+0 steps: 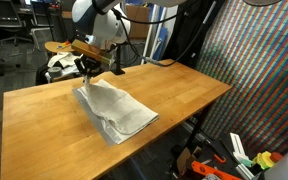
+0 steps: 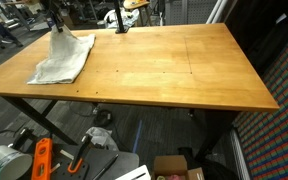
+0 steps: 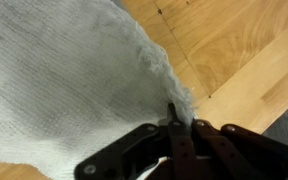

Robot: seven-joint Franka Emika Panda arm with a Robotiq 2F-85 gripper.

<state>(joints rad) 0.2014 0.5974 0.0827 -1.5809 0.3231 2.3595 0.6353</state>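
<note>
Next, the gripper releases the cloth's raised corner, now held above the tabletop, on the wooden tabletop [image 1: 80,89] near the far edge of the table.
A pale grey-white cloth [image 1: 116,108] lies on the wooden table [image 1: 184,95], one corner lifted. My gripper [image 1: 88,67] is shut on that raised corner and holds it above the tabletop. In an exterior view the cloth [image 2: 64,58] lies near the table's far left corner with the gripper [image 2: 56,27] pinching its upper end. In the wrist view the black fingers [image 3: 172,128] are closed together on the cloth's frayed edge [image 3: 74,70], and the cloth hangs away from them over the wood.
Office chairs and a round wooden stool [image 1: 59,47] stand behind the table. Orange tools [image 2: 42,158] and a cardboard box [image 2: 174,168] lie beside the table. A patterned panel [image 1: 264,70] stands to one side.
</note>
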